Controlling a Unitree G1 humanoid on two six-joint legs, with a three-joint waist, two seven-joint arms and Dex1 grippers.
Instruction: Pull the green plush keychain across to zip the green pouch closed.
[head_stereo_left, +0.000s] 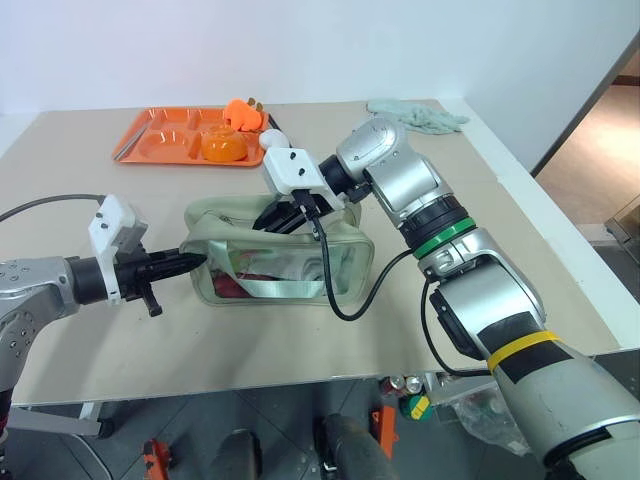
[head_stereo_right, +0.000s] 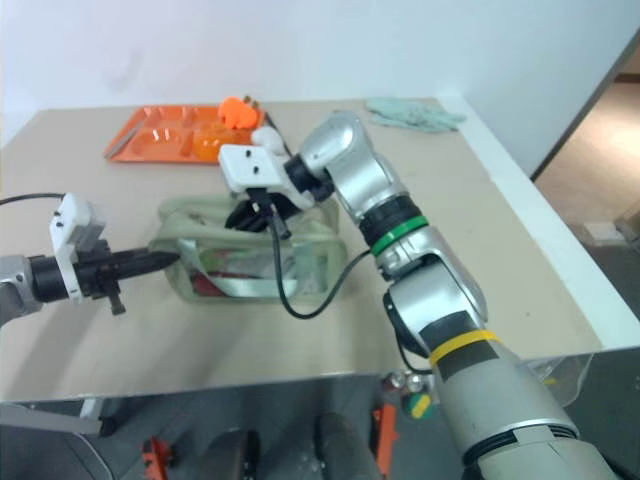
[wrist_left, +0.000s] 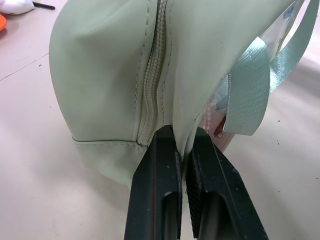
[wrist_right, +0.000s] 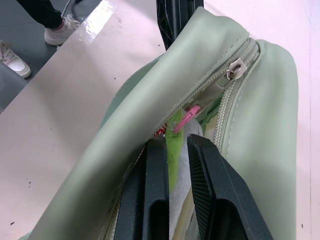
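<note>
The green plush keychain hangs inside the pouch's open zip, so before pulling, my right gripper needs to open, take its green body (wrist_right: 173, 156) and lift it out.
The green pouch (head_stereo_left: 228, 226) lies on the table's middle, its clear window and pale strap facing me. My left gripper (head_stereo_left: 196, 260) is shut on the fabric at the pouch's left end (wrist_left: 125, 90), just beside the closed stretch of zip (wrist_left: 152, 85). My right gripper (head_stereo_left: 276, 218) reaches down onto the pouch's top near its middle. It is shut on the green plush keychain (wrist_right: 174, 152), whose pinkish cord (wrist_right: 188, 117) runs up to the zip slider (wrist_right: 234, 69). The zip gapes open around the fingers.
An orange tray (head_stereo_left: 160, 140) with orange items stands at the back left. A pale mint glove (head_stereo_left: 416, 114) lies at the back right. A black cable (head_stereo_left: 345, 305) from my right wrist hangs in front of the pouch. The table's front edge is near.
</note>
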